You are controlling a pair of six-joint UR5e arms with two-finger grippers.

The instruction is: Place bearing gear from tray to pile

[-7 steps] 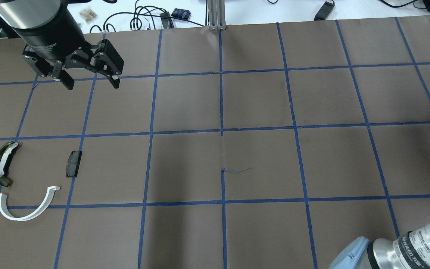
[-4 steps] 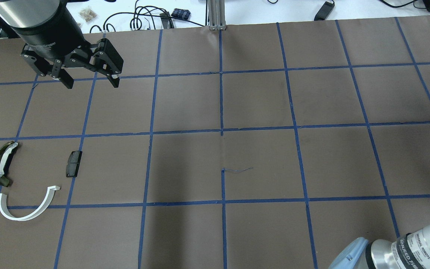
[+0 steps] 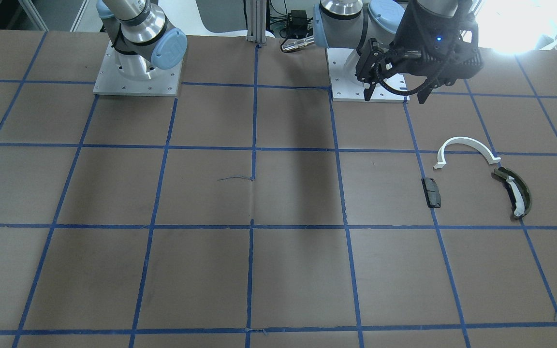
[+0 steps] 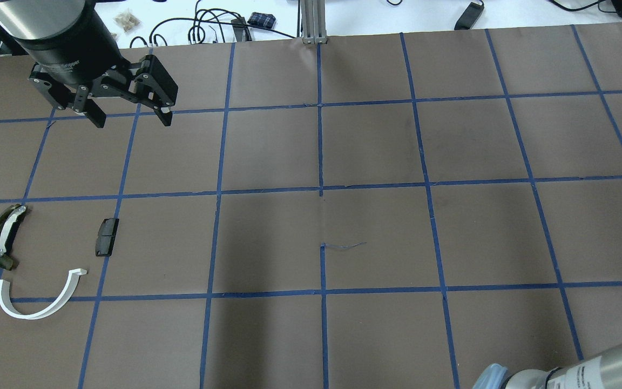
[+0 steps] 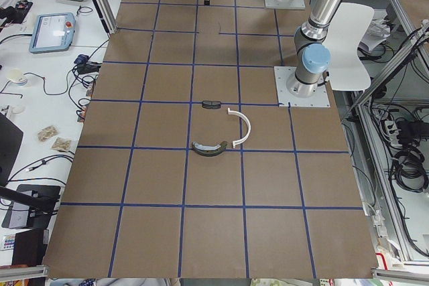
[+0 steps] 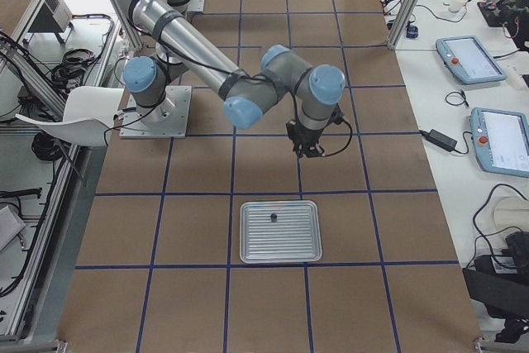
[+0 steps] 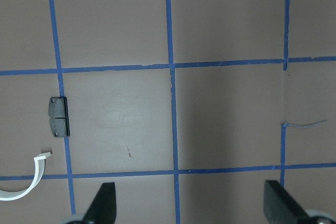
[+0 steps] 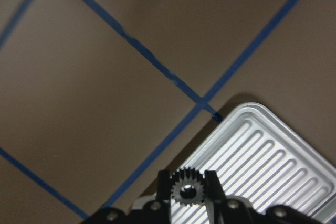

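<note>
My right gripper is going to put the bearing gear, still above the metal tray's corner, down beside the blue tape crossing at the table's middle (image 3: 280, 221).
My right gripper (image 8: 187, 181) is shut on the small dark toothed bearing gear (image 8: 186, 190) and holds it above the corner of the ribbed metal tray (image 8: 273, 156). In the exterior right view it (image 6: 307, 148) hangs just beyond the tray (image 6: 248, 237). The pile lies at the table's left: a white half-ring (image 4: 38, 300), a black pad (image 4: 107, 236) and an olive curved shoe (image 4: 3, 237). My left gripper (image 4: 127, 116) is open and empty, high up and farther back than the pile.
A small dark part (image 6: 273, 217) lies on the tray. Blue tape lines grid the brown table (image 4: 376, 237). Cables and small items lie beyond its far edge (image 4: 208, 27). The arm bases (image 3: 138, 72) stand at the table's near side.
My right arm has drawn back toward the lower right corner of the overhead view. The left gripper has barely moved and stays open. The pile has not moved.
</note>
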